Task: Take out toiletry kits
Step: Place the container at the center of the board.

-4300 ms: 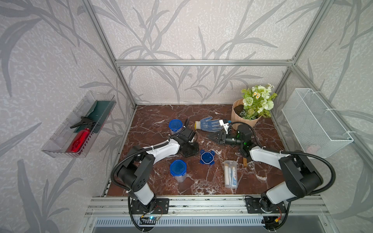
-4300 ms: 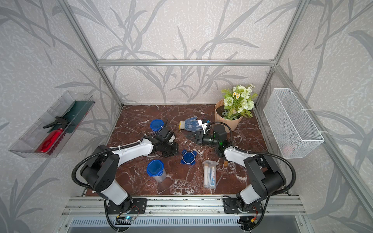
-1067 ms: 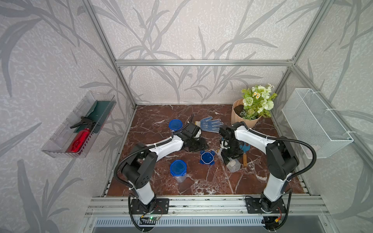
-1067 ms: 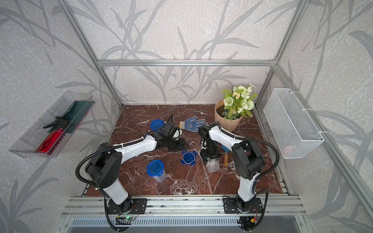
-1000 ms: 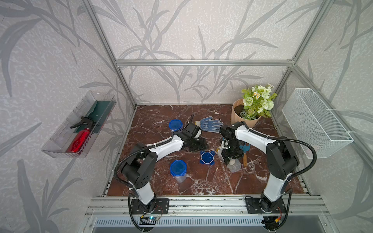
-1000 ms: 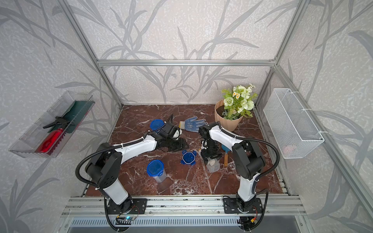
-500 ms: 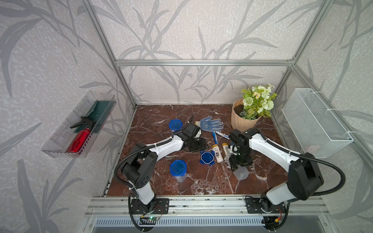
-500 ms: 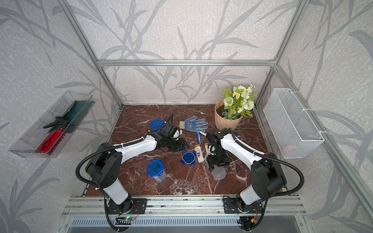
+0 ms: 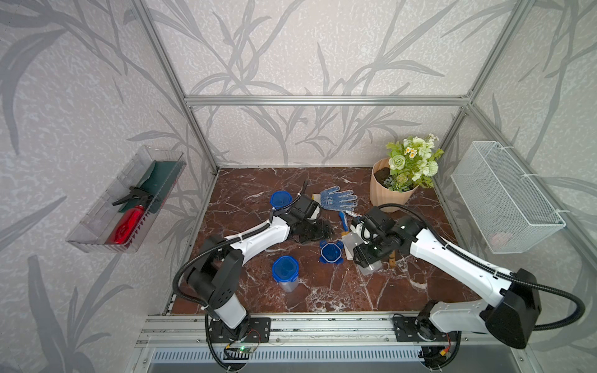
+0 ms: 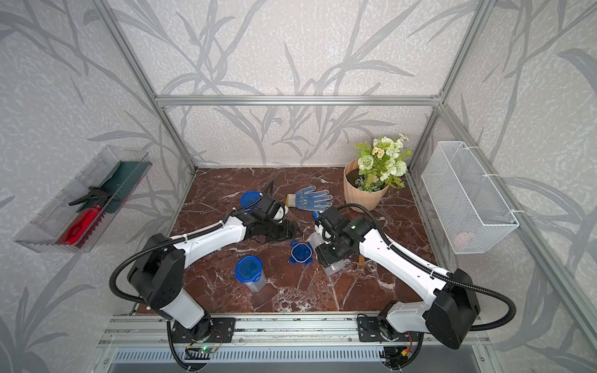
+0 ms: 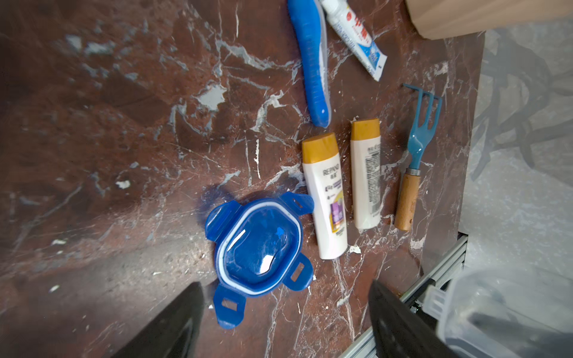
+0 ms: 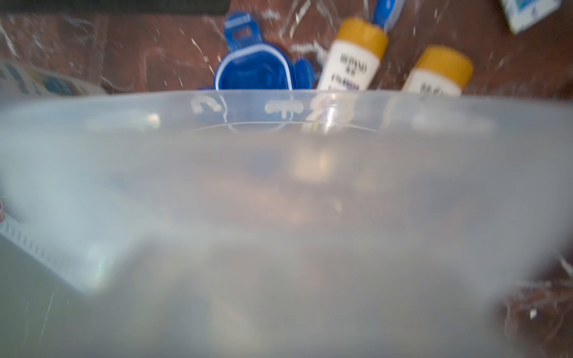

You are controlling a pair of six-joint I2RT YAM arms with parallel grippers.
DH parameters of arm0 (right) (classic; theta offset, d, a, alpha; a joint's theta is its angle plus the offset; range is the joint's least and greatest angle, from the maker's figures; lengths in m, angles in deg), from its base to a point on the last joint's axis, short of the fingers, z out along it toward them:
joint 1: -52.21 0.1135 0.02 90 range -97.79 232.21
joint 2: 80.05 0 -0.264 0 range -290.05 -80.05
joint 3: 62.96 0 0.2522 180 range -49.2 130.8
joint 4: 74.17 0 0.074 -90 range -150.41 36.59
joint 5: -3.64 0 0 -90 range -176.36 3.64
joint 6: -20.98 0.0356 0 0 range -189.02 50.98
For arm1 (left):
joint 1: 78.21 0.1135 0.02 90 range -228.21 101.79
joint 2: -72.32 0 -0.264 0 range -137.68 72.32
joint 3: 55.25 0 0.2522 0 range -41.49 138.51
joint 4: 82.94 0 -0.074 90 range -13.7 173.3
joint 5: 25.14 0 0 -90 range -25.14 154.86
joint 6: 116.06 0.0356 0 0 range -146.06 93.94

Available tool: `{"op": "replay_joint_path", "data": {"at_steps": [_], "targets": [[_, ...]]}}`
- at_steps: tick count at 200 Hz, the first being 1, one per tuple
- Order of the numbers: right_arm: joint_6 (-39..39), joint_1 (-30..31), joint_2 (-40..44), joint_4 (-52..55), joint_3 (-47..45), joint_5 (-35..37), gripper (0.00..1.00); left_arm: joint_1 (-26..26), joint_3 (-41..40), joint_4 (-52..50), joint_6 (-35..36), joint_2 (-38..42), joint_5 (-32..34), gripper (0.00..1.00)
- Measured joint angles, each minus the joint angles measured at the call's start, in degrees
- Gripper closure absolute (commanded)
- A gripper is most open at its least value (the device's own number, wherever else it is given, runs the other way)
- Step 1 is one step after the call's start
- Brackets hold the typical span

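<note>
Next, my left gripper grabs the clear cup by the cup's rim [image 11: 440, 325], on the side opposite my right gripper.
One kit lies loose on the marble: two white gold-capped bottles [image 11: 325, 198] [image 11: 366, 173], a blue toothbrush [image 11: 311, 62] and a toothpaste tube [image 11: 353, 34]. Beside the bottles rests an upturned blue lid [image 11: 257, 245] [image 9: 330, 252]. My left gripper [image 11: 285, 313] [image 9: 315, 231] hovers open just short of that lid, nothing between its fingers. My right gripper [image 9: 368, 255] is shut on the clear cup [image 9: 368, 268] [image 12: 279, 201], which looks empty, tilted low over the table right of the lid. Two more cups stand with blue lids on: one near the front [image 9: 285, 273], one behind the left arm [image 9: 280, 200].
A blue-dotted glove [image 9: 336, 199] lies at the back. A wooden-handled blue rake [image 11: 412, 173] lies beside the bottles. A flower pot [image 9: 387, 197] stands back right. A wire basket [image 9: 504, 197] hangs on the right wall, a clear tray [image 9: 97, 226] on the left wall.
The bottles, toothbrush and tube have come out of the cup onto the table. The right arm has swung the cup back left, over the bottles. The left jaws have spread wider.
</note>
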Motion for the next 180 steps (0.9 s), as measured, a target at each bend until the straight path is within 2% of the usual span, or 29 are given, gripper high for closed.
{"op": "replay_joint_path", "data": {"at_steps": [53,67,88,127,162,175,180], "targets": [[-4.26,2.84,0.15,-23.87,-7.48,3.15,0.62,0.11,-0.44,-0.33,-0.85,10.47,3.56,0.31],[-5.16,2.89,0.17,-29.29,-9.94,3.1,0.63,0.11,-1.22,-0.39,-1.14,12.5,4.48,0.47],[-6.8,2.89,0.24,-35.6,-12.68,2.38,0.63,0.13,-3.15,-0.13,-1.68,15.26,5.81,0.58],[-8.57,2.89,1.25,-46.95,-18.51,0.33,0.64,0.31,-3.61,0.07,-2.08,16.26,4.85,0.59],[-10.27,3.48,0.87,-53.88,-20.68,-0.11,0.64,0.76,-3.69,1.4,-2.89,16.26,2.8,0.51],[-12.17,4.94,0.72,-57.27,-21.57,0.74,0.64,0.76,-3.67,1.49,-3.04,16.22,1.57,0.51],[-13.05,5.66,0.63,-58.55,-21.88,1.11,0.64,0.76,-3.61,1.36,-3.04,16.17,1.01,0.54]]}}
